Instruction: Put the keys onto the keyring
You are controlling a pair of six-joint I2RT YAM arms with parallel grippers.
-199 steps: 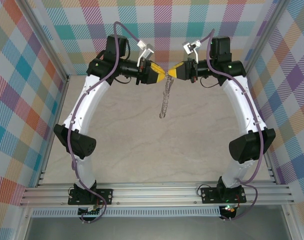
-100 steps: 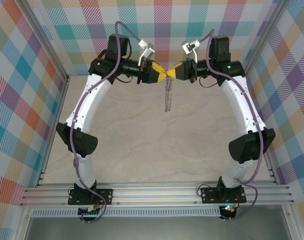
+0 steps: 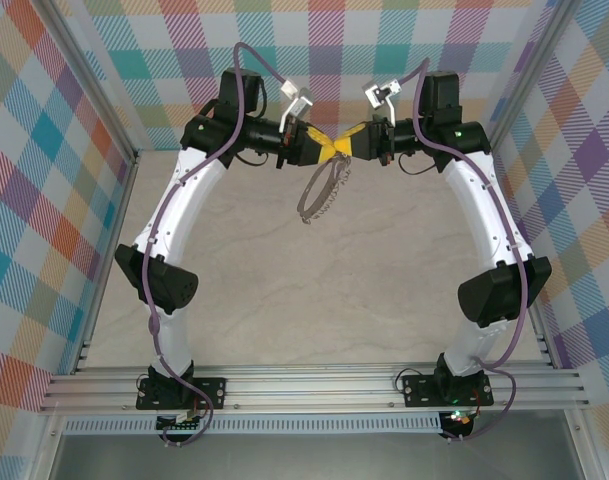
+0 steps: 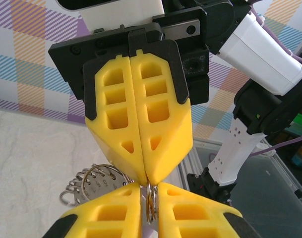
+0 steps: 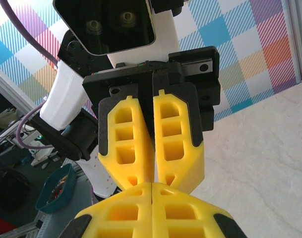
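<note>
The fingers of both grippers meet head-on over the same wire loops, so the robot's right gripper will open, back away and grab a hanging loop (image 3: 340,165) at an angle from the front.
High over the back of the table my left gripper (image 3: 328,150) and right gripper (image 3: 343,149) meet tip to tip. The keyring (image 3: 319,190), a thin grey hoop fringed with small wire loops, hangs below them, tilted to the left. In the left wrist view my left gripper (image 4: 150,208) is shut on a few of its wire loops, which run up into the shut tips of the right gripper (image 4: 147,181). The hoop (image 4: 93,182) sticks out to the left. A pale lilac sliver (image 4: 150,232) shows low in the gap; I cannot tell if it is the keys.
The beige tabletop (image 3: 314,290) lies well below the grippers. Checked walls (image 3: 44,200) and metal frame rails (image 3: 314,385) close it in. A teal bin (image 5: 54,191) sits off the table in the right wrist view.
The keyring hung straight down and edge-on before; now it has swung left and shows as an open oval. The left fingers have closed in on its loops.
</note>
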